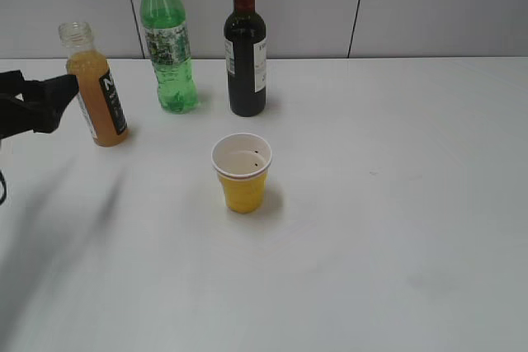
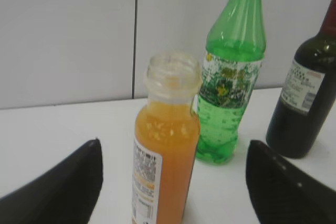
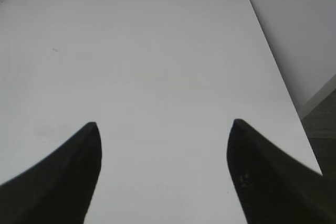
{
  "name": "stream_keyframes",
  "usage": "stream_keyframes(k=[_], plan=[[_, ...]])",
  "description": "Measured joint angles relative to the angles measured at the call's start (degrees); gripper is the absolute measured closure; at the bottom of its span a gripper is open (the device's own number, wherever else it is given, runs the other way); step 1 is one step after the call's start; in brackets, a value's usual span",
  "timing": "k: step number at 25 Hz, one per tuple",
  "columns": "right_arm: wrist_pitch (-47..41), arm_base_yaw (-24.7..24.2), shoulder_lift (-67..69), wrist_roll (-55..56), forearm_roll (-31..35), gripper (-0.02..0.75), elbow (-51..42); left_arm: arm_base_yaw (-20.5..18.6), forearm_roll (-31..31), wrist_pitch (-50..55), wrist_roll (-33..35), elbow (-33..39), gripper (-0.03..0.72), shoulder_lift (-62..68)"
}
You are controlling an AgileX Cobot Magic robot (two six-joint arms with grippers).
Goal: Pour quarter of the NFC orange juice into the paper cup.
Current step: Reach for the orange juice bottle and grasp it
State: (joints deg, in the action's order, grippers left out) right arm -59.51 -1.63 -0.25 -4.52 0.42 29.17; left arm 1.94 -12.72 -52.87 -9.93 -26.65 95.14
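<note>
My left gripper is to go next to the NFC orange juice bottle and close around the lower half of its body (image 1: 107,113) (image 2: 161,190), by the label.
The NFC orange juice bottle (image 1: 97,92) stands capless at the table's far left, leaning slightly in the exterior view. It also shows in the left wrist view (image 2: 164,156), between the two fingers. My left gripper (image 1: 62,96) is open, its fingers still short of the bottle and not touching it (image 2: 173,153). The yellow paper cup (image 1: 242,172) stands upright near the table's middle, its white inside showing. My right gripper (image 3: 164,129) is open and empty over bare table; it is out of the exterior view.
A tall green bottle (image 1: 168,43) with a yellow cap and a dark wine bottle (image 1: 246,47) stand at the back by the wall, right of the juice. The table's right edge (image 3: 283,93) and far corner show in the right wrist view.
</note>
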Motion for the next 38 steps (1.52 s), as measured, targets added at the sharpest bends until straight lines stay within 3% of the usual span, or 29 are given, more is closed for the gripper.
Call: stream_keyframes(k=[5,16,22,38], plan=[[0.0,0.0,0.0,0.0,0.0,0.146,0.0,0.0,1.2,-7.2,0.0,-0.1,0.026,7.6],[0.0,0.0,0.0,0.0,0.0,0.146,0.0,0.0,3.3,-10.8,2.1,-4.2,0.026,19.4],[0.0,0.0,0.0,0.0,0.0,0.146,0.0,0.0,-0.1,-11.4,2.8,-7.2,0.026,22.5],[0.0,0.0,0.0,0.0,0.0,0.146,0.0,0.9,-1.5,-10.0,2.9,-16.9,0.026,28.8]])
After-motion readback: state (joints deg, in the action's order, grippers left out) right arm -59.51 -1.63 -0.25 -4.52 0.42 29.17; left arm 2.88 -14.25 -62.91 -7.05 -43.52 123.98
